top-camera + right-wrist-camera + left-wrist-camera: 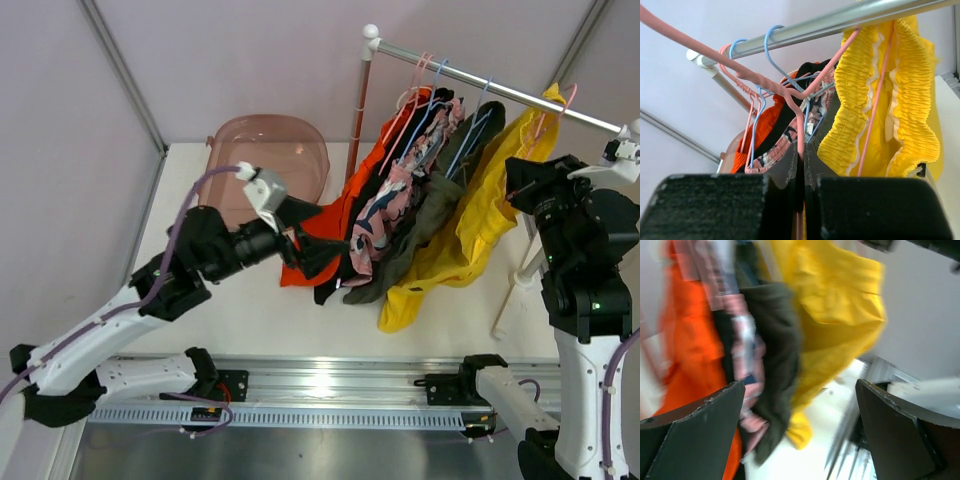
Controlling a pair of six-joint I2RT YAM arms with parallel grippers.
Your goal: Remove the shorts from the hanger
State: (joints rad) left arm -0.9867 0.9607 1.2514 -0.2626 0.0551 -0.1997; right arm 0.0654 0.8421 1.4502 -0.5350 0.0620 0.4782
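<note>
I need to next move my left gripper to the yellow shorts' lower edge (452,284) (840,368), on the side toward my right arm, and close it there.
Five shorts hang on hangers from a metal rail (480,85): orange (335,225), black (335,285), pink patterned (385,215), olive-green (425,220) and yellow (470,230). My left gripper (318,255) is open at the lower hems by the orange and black shorts. The blurred left wrist view shows nothing between its fingers (695,435), with orange (690,355), olive (777,350) and yellow (835,305) cloth beyond. My right gripper (803,165) is shut on the pink hanger (765,80) that carries the yellow shorts (855,100).
A translucent pink bin (270,150) lies on the table behind my left arm. The rack's white posts (520,280) stand at the right and its red-brown post (358,110) at the back. A metal rail (330,385) runs along the table's near edge.
</note>
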